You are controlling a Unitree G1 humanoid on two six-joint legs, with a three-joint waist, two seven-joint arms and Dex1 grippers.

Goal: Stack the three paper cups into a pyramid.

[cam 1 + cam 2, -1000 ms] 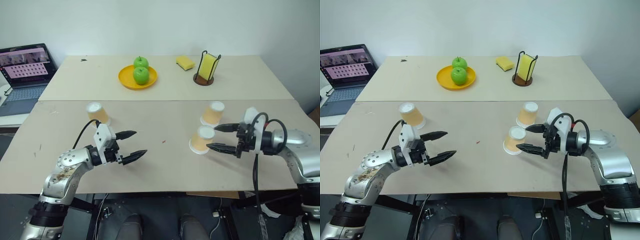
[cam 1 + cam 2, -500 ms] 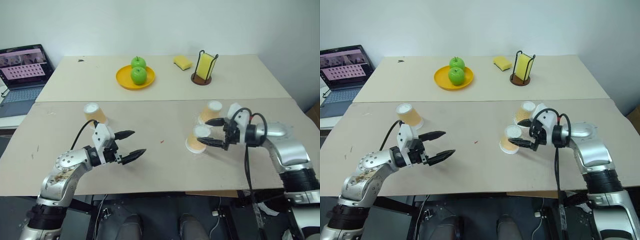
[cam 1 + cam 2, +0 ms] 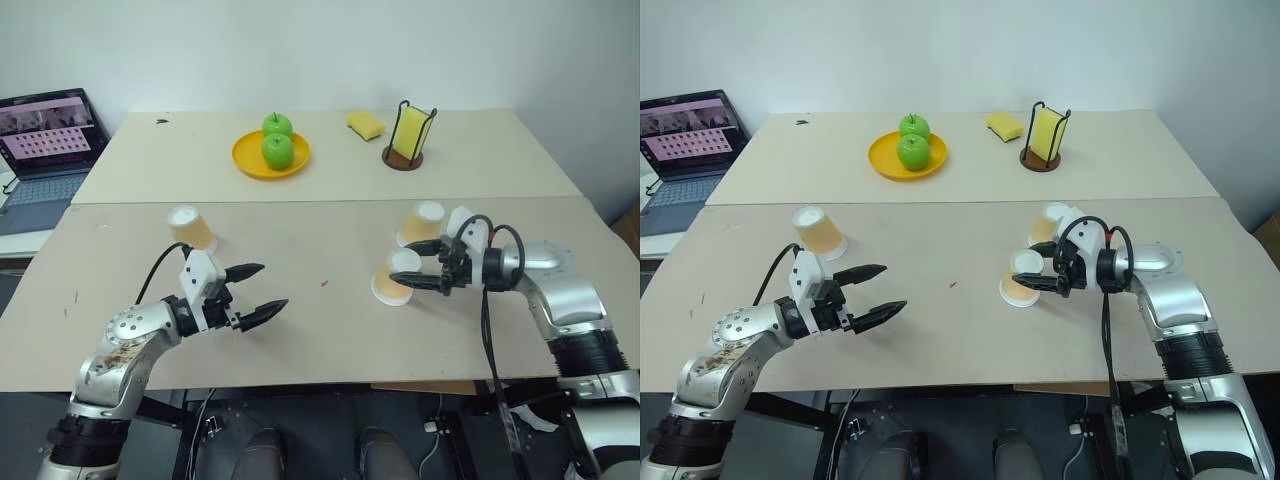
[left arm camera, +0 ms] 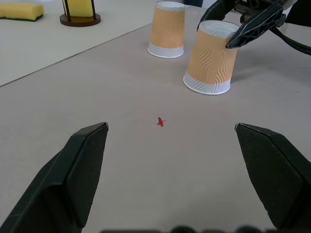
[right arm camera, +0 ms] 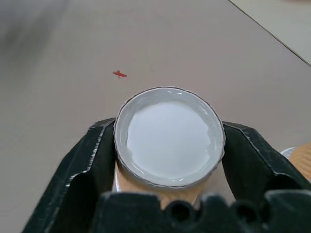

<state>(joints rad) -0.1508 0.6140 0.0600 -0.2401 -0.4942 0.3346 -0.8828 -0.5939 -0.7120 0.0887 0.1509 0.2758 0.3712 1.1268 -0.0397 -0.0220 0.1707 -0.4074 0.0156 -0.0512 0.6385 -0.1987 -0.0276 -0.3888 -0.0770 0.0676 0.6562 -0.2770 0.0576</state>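
Note:
I will let go of the paper cup with my right gripper beside the small red mark (image 3: 299,268) (image 5: 138,29), toward the cup near my left gripper.
Three paper cups stand upside down on the near table, apart from one another. One cup (image 3: 190,228) is at the left. A second cup (image 3: 422,224) is at the right. The third cup (image 3: 398,278) stands just in front of the second, and my right gripper (image 3: 412,265) is shut on it, one finger on each side near its white base (image 5: 169,136). It looks slightly tilted in the left wrist view (image 4: 211,58). My left gripper (image 3: 272,286) hovers open over bare table, in front of the left cup and well left of the other two. No pyramid stands.
A small red mark (image 3: 326,283) lies between the grippers. The far table holds a yellow plate (image 3: 240,155) with two green apples, a loose yellow sponge (image 3: 366,124) and a wire holder (image 3: 408,135) with another sponge. A laptop (image 3: 45,135) sits far left.
My right gripper moved in to the near right cup and shut on it. The left gripper stayed open in place.

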